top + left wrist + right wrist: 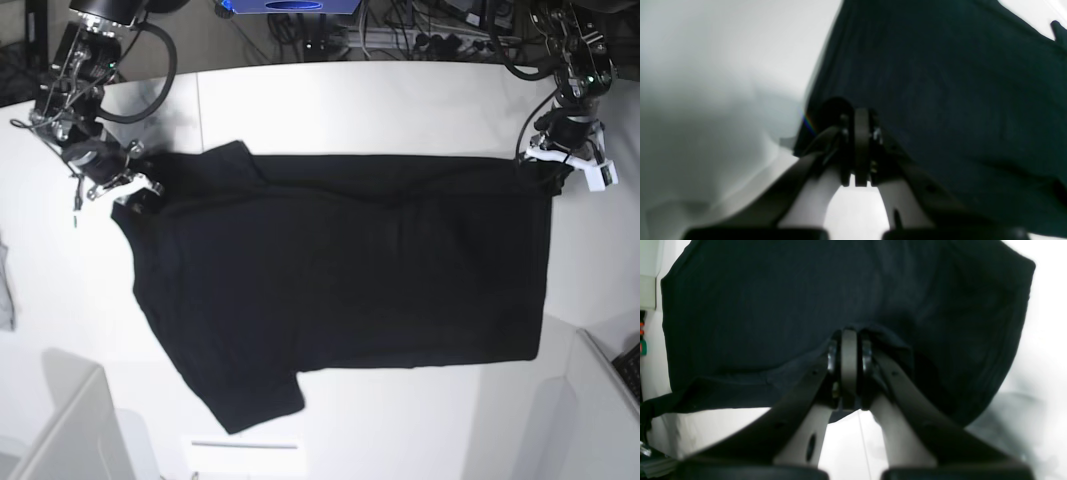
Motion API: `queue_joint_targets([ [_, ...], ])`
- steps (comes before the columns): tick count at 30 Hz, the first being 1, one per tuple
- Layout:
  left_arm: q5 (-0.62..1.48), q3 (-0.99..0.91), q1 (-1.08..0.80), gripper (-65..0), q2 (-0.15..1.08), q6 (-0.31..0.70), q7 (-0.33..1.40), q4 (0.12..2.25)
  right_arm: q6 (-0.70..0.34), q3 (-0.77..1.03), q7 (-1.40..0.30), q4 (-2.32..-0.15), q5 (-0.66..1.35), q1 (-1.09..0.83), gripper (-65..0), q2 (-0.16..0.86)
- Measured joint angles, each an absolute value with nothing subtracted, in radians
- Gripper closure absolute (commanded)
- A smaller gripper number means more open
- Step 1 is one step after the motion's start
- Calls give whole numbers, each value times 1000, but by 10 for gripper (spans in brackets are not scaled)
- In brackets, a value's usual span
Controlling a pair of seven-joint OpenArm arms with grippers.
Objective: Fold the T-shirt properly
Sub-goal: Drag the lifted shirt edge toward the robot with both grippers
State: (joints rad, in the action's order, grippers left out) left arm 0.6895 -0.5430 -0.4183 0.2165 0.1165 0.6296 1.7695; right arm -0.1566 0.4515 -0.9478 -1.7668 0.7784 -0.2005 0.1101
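Note:
Next, I release the held cloth from my right gripper on the black T-shirt's nearer half, just inside its sleeve-end edge (pixel 156 260).
The black T-shirt (pixel 340 270) lies spread across the white table (pixel 400 110), hem toward the right and sleeves toward the left. At the shirt's far right corner, my left gripper (pixel 548 172) is shut on the cloth. In the left wrist view the closed left gripper (pixel 860 113) pinches the T-shirt (pixel 940 100) at its edge. My right gripper (pixel 135 190) is shut on the far left end, near a sleeve. In the right wrist view the T-shirt (pixel 773 306) bunches around the closed right gripper (pixel 849 336).
A small grey cloth scrap (pixel 5 290) lies at the left edge of the table. White panels stand at the front left (pixel 70 430) and front right (pixel 605 400). Cables and equipment (pixel 420 25) run along the back edge.

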Motion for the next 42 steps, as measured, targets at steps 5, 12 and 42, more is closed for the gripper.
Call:
queue_joint_targets([
  [5, 688, -621, -358, 0, 207, 121, 730, 1756, -157, 451, -946, -1756, 781, -166, 0, 112],
  [12, 689, -627, -318, 0, 212, 120, 757, 1756, -157, 451, -999, -1700, 778, -90, 0, 115],
  [42, 532, -623, -190, 0, 213, 121, 768, 1673, -157, 353, -1008, -1555, 644, 108, 0, 112],
])
